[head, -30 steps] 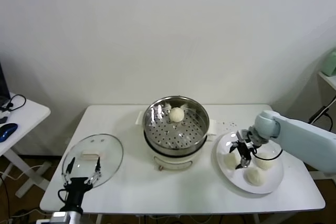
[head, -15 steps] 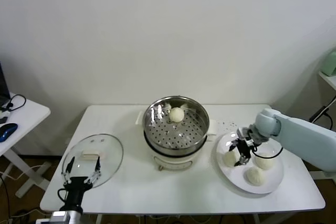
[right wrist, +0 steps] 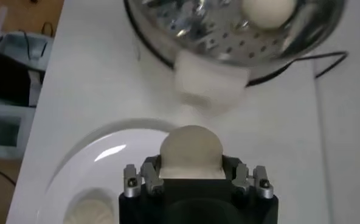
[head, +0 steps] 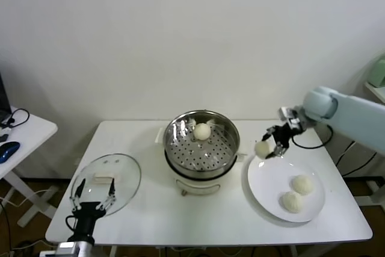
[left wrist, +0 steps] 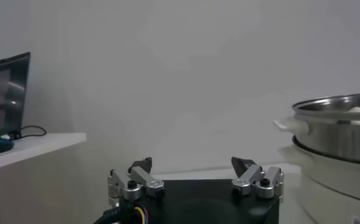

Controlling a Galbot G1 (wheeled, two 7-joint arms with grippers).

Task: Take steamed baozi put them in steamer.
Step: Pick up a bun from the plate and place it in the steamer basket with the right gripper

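The baozi in my right gripper will be let go on the perforated tray's side (head: 185, 147) closest to the glass lid, next to the other baozi.
The steel steamer (head: 201, 147) stands mid-table with one cream baozi (head: 202, 131) on its perforated tray. My right gripper (head: 269, 147) is shut on another baozi (head: 262, 148), held in the air between the steamer and the white plate (head: 271, 185); the right wrist view shows this bun (right wrist: 191, 151) between the fingers, above the plate rim, with the steamer (right wrist: 228, 30) ahead. Two baozi (head: 301, 184) (head: 292, 202) lie on the plate. My left gripper (head: 94, 197) is open and parked at the table's front left, over the glass lid.
The flat glass lid (head: 107, 182) lies at the front left of the white table (head: 198, 218). A side table with a cable and mouse (head: 9, 148) stands at far left. The steamer's white base (left wrist: 332, 173) shows in the left wrist view.
My right gripper has lifted a baozi off the plate and carried it up and toward the steamer. Two buns are left on the plate. The left arm has not moved.
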